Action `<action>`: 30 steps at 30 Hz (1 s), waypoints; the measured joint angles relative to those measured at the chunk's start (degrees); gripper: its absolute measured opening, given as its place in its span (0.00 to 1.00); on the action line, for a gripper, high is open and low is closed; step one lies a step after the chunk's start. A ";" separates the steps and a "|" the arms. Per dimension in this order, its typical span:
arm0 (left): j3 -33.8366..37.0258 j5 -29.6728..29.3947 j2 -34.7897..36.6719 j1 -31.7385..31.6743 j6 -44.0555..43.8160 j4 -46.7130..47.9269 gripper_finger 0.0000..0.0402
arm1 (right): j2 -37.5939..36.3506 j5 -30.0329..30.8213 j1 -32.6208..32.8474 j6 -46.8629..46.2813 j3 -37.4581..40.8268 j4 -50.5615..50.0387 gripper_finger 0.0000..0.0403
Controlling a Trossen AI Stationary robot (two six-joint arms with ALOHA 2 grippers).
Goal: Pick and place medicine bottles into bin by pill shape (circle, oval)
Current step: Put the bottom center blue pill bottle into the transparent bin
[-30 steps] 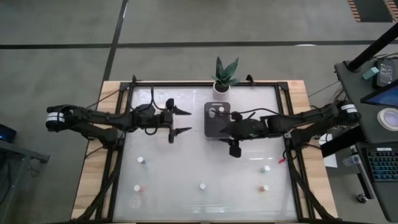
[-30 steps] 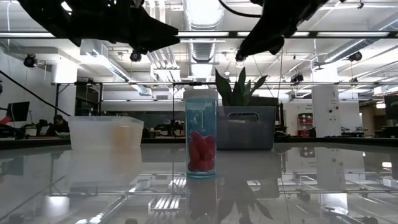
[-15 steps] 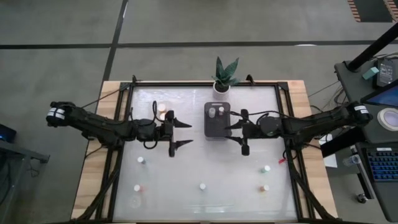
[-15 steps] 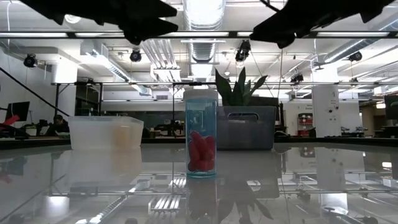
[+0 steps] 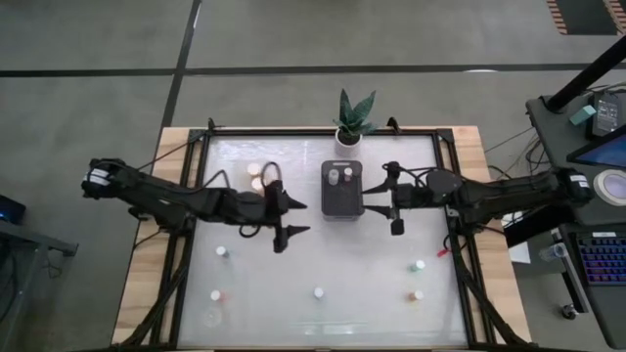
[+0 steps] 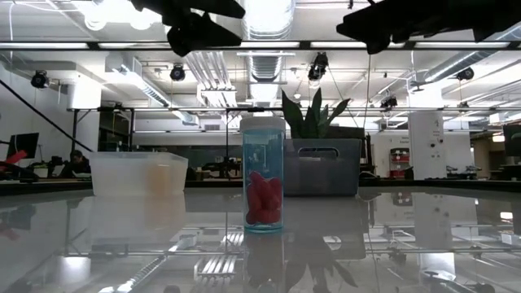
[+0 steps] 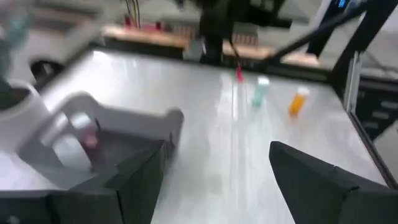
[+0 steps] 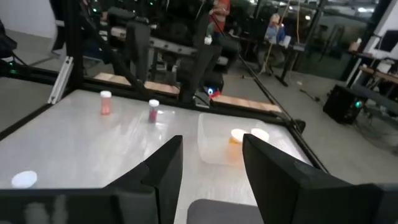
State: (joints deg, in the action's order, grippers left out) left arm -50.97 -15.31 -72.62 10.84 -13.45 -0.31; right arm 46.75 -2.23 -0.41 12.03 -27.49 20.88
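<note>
The white cap (image 5: 319,291) of the middle medicine bottle by the table's near edge is next, and I need to move my left gripper there and close it.
Several white-capped medicine bottles stand loose on the table's near half, among them one at the left (image 5: 223,251), one in the middle (image 5: 318,291) and one at the right (image 5: 419,264). The low view shows the middle bottle (image 6: 263,187) close up, with red pills inside. My left gripper (image 5: 299,218) hangs open above the table between the clear bin (image 5: 256,176) and the grey bin (image 5: 340,189), holding nothing (image 7: 217,180). My right gripper (image 5: 370,200) is open and empty (image 8: 214,168) just right of the grey bin, pointing at it.
The clear bin (image 8: 239,146) holds two orange bottles; the grey bin holds two white-capped ones (image 5: 340,175). A potted plant (image 5: 354,117) stands at the far edge behind the grey bin. Two more bottles (image 7: 260,91) (image 7: 298,101) stand near the right edge.
My left gripper has swung from beside the clear bin toward the near edge and a little right, rolling as it went, still open. My right gripper has drawn back from over the grey bin toward the right edge and tipped up to level. No bottle has moved.
</note>
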 joint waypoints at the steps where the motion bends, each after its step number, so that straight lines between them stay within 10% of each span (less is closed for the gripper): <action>1: -1.78 0.00 -1.11 0.52 -1.01 3.04 0.68 | -0.29 -0.33 -0.18 0.35 0.01 0.00 0.40; 17: -34.61 0.40 -23.53 11.01 -10.23 43.86 0.68 | -1.54 -0.82 -0.75 3.00 0.32 -1.27 0.40; 30: -43.35 0.33 -35.63 17.61 -15.13 47.39 0.68 | -1.78 -0.80 -0.75 5.25 0.32 -0.39 0.40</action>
State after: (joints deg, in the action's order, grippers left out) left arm -94.32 -14.98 -108.25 28.45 -28.58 47.08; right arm 44.97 -3.03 -1.17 17.28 -27.18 20.49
